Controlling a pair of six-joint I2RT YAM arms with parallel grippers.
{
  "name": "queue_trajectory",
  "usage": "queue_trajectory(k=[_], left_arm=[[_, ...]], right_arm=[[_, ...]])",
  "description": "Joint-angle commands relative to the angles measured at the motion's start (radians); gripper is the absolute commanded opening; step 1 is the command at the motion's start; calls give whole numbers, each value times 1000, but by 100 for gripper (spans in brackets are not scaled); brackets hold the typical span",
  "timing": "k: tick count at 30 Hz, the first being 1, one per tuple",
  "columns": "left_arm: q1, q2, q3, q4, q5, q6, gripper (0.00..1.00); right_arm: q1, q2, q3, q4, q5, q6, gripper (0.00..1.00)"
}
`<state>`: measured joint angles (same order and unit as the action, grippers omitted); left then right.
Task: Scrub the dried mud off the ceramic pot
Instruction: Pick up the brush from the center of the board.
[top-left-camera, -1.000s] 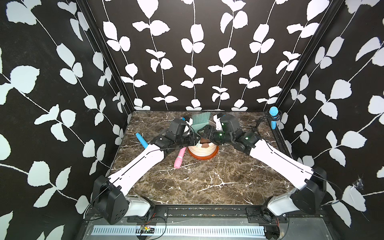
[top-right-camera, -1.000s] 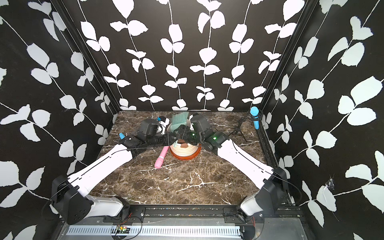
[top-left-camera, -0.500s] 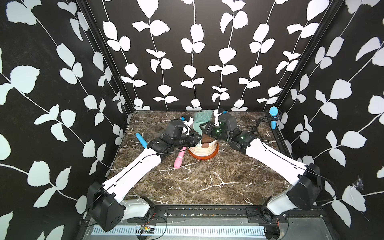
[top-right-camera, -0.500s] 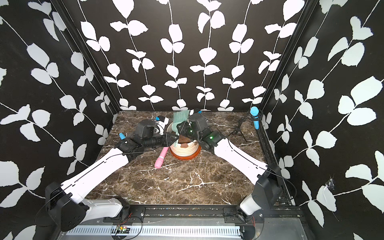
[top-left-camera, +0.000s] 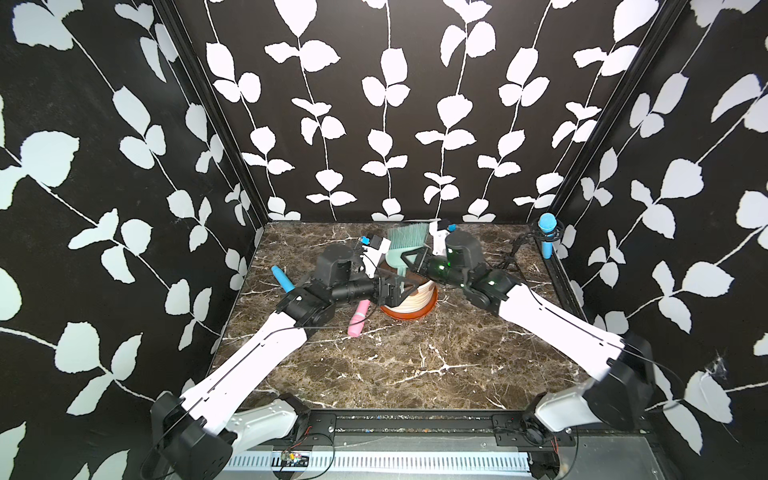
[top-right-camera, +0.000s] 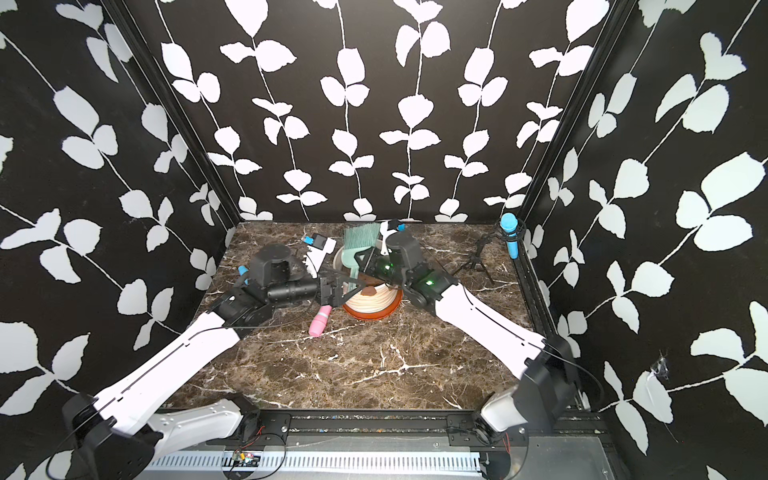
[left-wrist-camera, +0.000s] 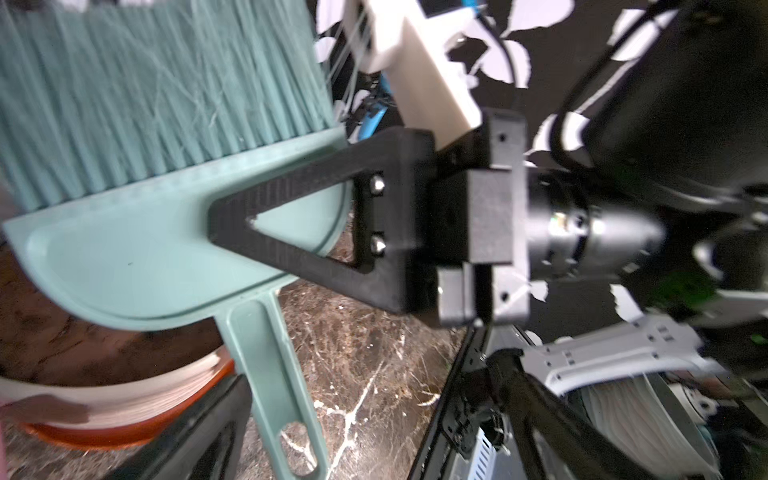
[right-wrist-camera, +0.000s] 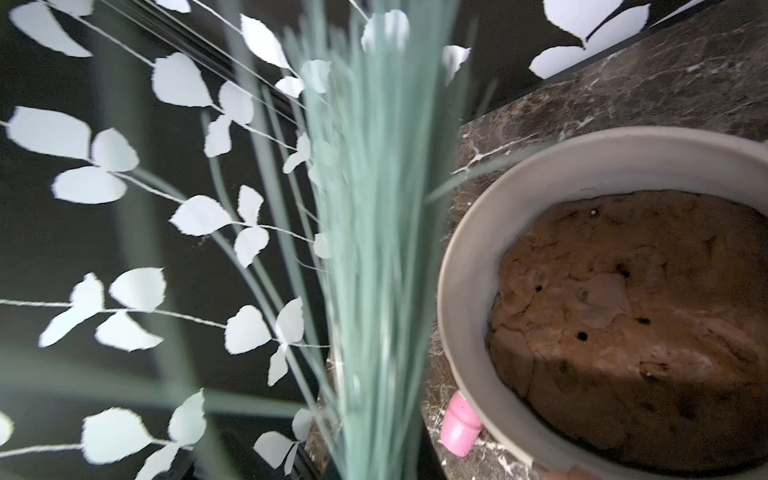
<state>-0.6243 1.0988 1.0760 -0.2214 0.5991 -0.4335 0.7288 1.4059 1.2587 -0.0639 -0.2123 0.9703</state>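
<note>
The robot's right gripper holds the head of the brush, so the left gripper will hold the brush while the right gripper takes the brush's handle (left-wrist-camera: 265, 356) to scrub with.
The ceramic pot (top-left-camera: 411, 301) (top-right-camera: 374, 303) stands mid-table on its orange saucer (top-left-camera: 409, 313), filled with lumpy brown soil (right-wrist-camera: 623, 324). A reddish-brown patch of dried mud (top-right-camera: 368, 292) sits on its ribbed side. A teal brush (top-left-camera: 405, 243) (top-right-camera: 360, 241) (left-wrist-camera: 145, 249) is held above the pot's far rim, bristles pointing up and away. My right gripper (top-left-camera: 415, 258) (top-right-camera: 363, 259) is shut on the brush's head. My left gripper (top-left-camera: 401, 286) (left-wrist-camera: 365, 395) is open, with the brush's handle (left-wrist-camera: 286, 395) between its spread fingers.
A pink capped tube (top-left-camera: 358, 318) (right-wrist-camera: 459, 424) lies against the pot's left side. A blue cylinder (top-left-camera: 283, 279) lies near the left wall. A blue microphone (top-right-camera: 510, 235) on a small tripod (top-right-camera: 476, 259) stands at the back right. Patterned walls close three sides.
My right gripper has shut on the brush's head. My left gripper, which was shut on the handle, has opened and let go.
</note>
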Motion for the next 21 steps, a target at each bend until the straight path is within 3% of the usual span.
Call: queue_trajectory(k=[1, 7, 14, 21], left_arm=[[40, -20, -6, 119, 223, -14, 98], [98, -25, -9, 313, 330, -167, 96], [107, -39, -17, 639, 398, -369, 85], [107, -84, -26, 695, 361, -402, 64]], right_arm=[[-35, -119, -24, 106, -118, -32, 0], [-52, -240, -39, 171, -283, -99, 0], [-52, -262, -90, 419, -453, 61, 0], [-51, -284, -134, 497, -488, 112, 0]])
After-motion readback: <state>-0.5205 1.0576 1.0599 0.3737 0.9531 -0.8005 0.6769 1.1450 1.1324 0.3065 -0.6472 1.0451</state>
